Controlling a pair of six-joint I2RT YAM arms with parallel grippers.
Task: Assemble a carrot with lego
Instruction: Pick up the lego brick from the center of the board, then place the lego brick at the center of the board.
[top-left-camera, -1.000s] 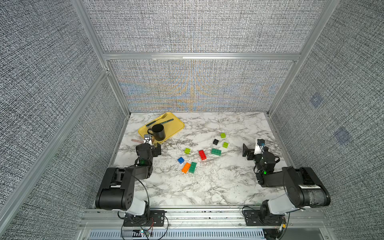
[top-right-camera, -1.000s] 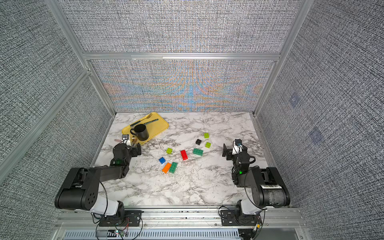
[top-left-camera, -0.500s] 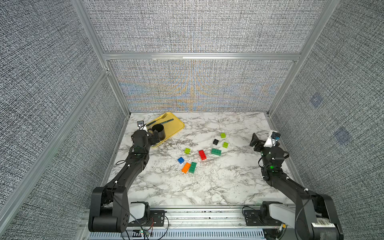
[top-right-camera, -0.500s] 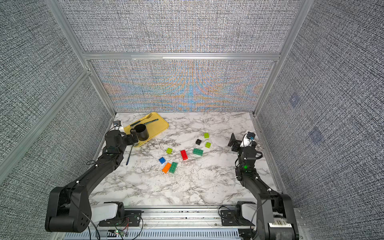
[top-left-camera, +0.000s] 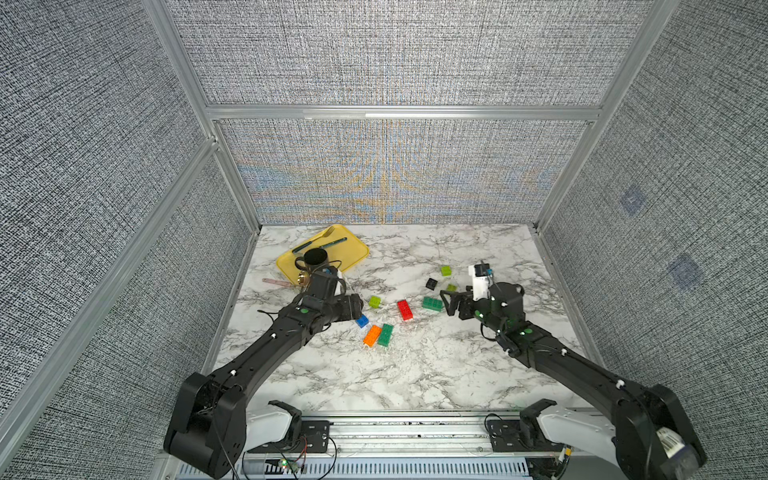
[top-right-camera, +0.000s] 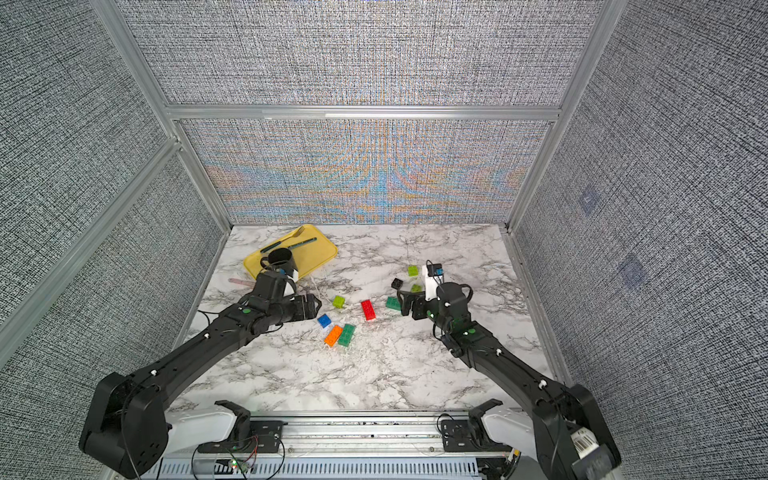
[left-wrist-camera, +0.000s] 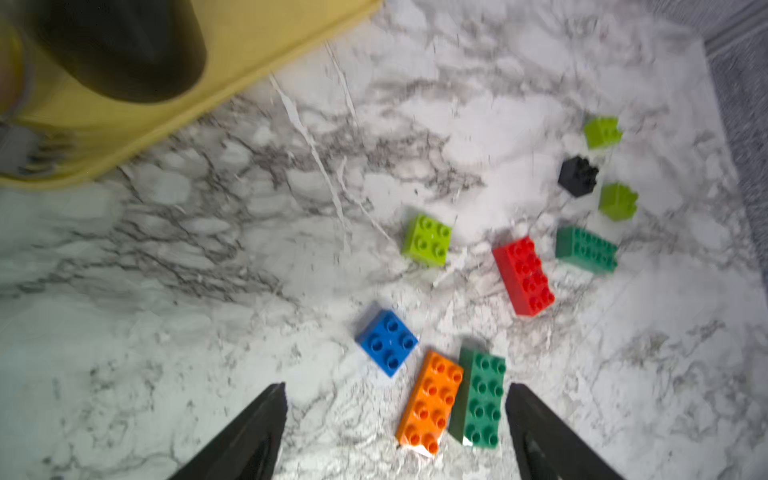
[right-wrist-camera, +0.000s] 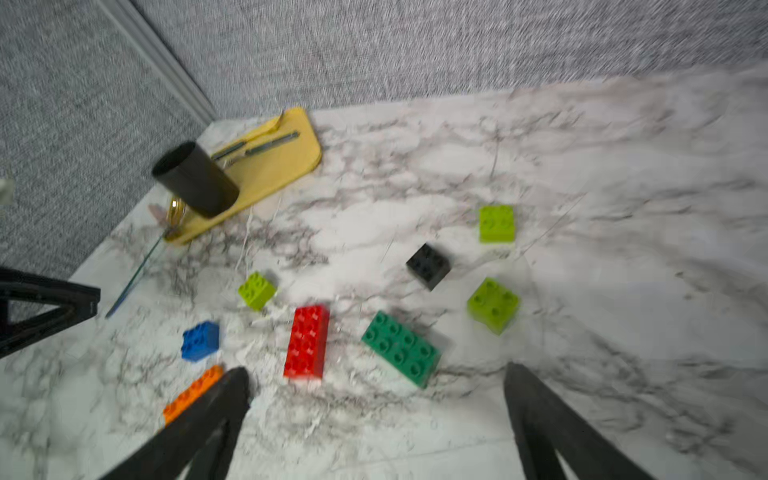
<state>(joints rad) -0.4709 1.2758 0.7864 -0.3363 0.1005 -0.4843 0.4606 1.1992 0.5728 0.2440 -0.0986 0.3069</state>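
The nearer lime brick (top-left-camera: 452, 288) (right-wrist-camera: 493, 305) by the black brick and the second dark green brick is next, and I should move my right gripper to it and close on its sides.
The lego lies loose on the marble, and no joined carrot is in view. A blue brick (top-left-camera: 362, 321), an orange brick (top-left-camera: 372, 335) and a dark green brick (top-left-camera: 385, 335) sit left of centre. Further right are a lime brick (top-left-camera: 375, 302), a red brick (top-left-camera: 405, 310), a second dark green brick (top-left-camera: 432, 304), a black brick (top-left-camera: 432, 284) and two lime bricks (top-left-camera: 446, 271). My left gripper (left-wrist-camera: 397, 399) hangs open above the orange brick (left-wrist-camera: 432, 403) and its green neighbour (left-wrist-camera: 480, 399). My right gripper (right-wrist-camera: 376, 374) is open just short of the red brick (right-wrist-camera: 306, 341) and the green brick (right-wrist-camera: 401, 349).
A yellow tray (top-left-camera: 351, 249) at the back left carries a black mug (top-left-camera: 316, 259), a fork and a teal-handled piece of cutlery. A pink stick (top-left-camera: 277, 283) lies beside it. Grey walls enclose the table on three sides.
Both arms have moved from the sides of the table to over the bricks. The left jaws have narrowed a little.
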